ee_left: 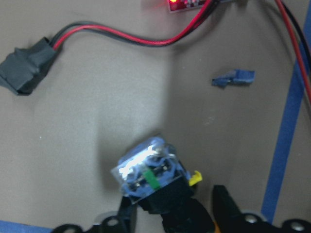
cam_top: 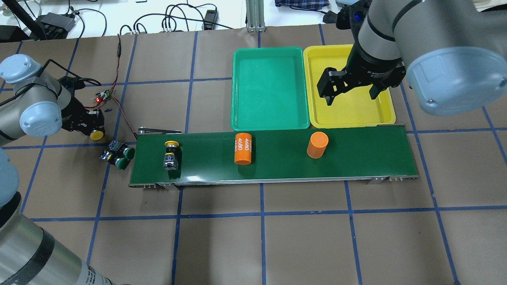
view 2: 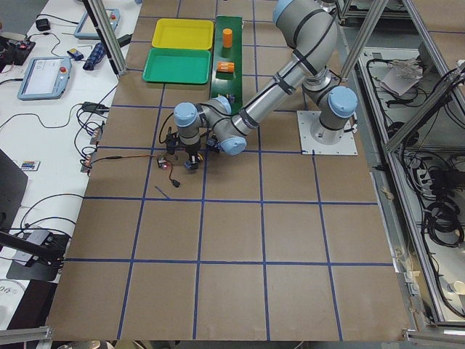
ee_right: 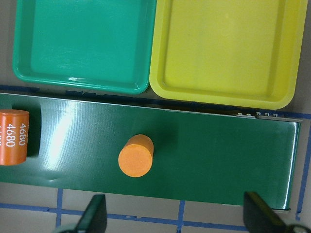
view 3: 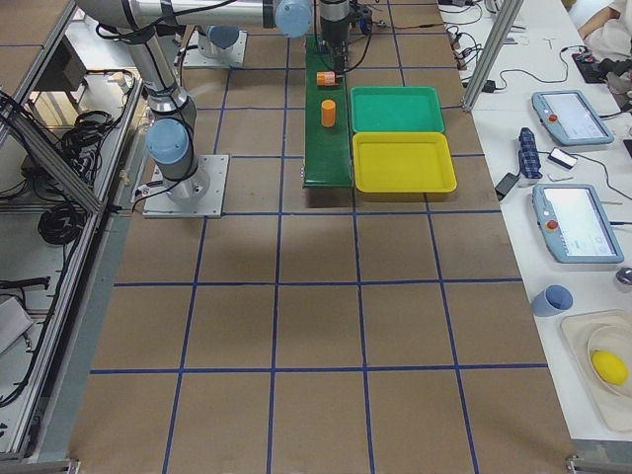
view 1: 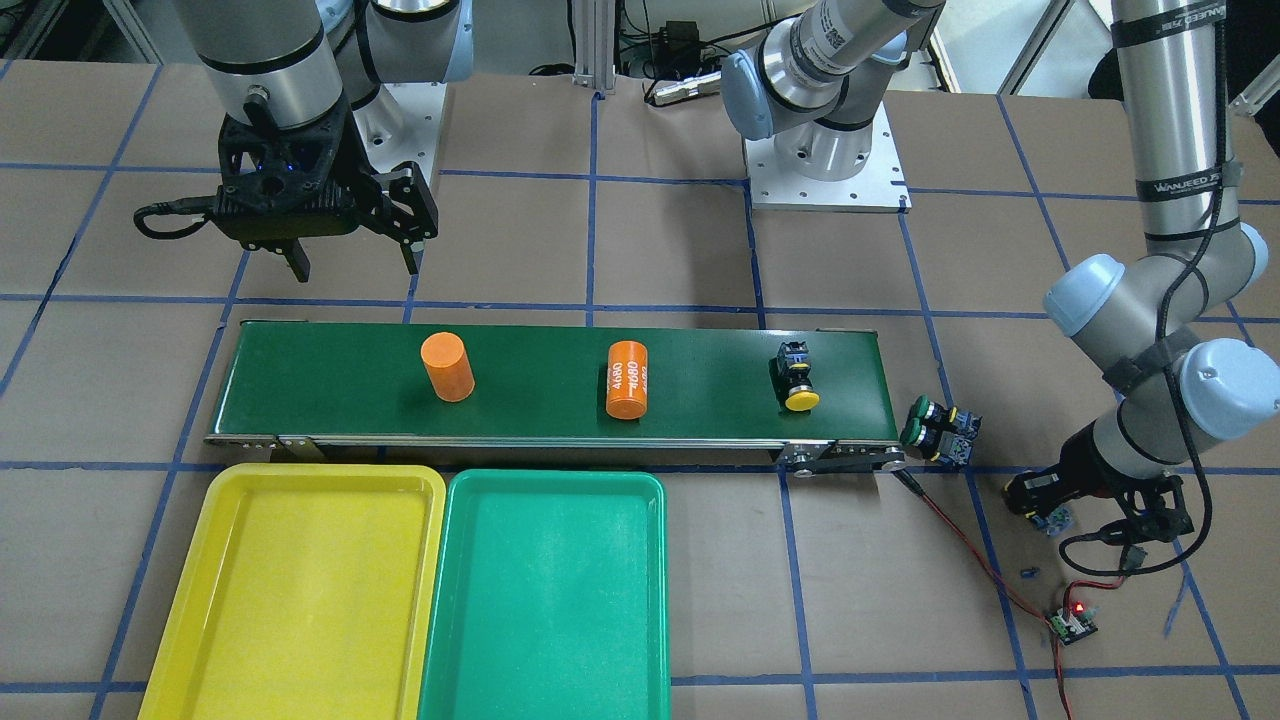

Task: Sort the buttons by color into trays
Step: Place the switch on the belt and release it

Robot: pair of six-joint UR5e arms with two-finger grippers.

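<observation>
The robot's left gripper will release its yellow button on the belt [view 1: 847, 403] between the other yellow button and the green buttons.
My left gripper [cam_top: 90, 127] is off the conveyor's end, open around a yellow button [ee_left: 153, 177]. The button's grey-blue contact block sticks out between the fingers [ee_left: 127, 213], and its yellow cap [cam_top: 95, 135] shows in the overhead view. A second yellow button [cam_top: 172, 152] lies on the belt near that end. Two green buttons [cam_top: 119, 155] lie together on the table just off the belt's end. My right gripper [cam_top: 351, 99] hangs open and empty over the yellow tray [cam_top: 348, 114]. The green tray [cam_top: 269, 91] stands beside it, and nothing lies in either tray.
The dark-green conveyor belt [cam_top: 356, 158] carries two orange cylinders, one lying with "4680" printed on it [cam_top: 243, 148] and one upright [cam_top: 317, 145]. A small circuit board with a red light [cam_top: 102, 96] and red-black wires [ee_left: 121, 36] lie near my left gripper.
</observation>
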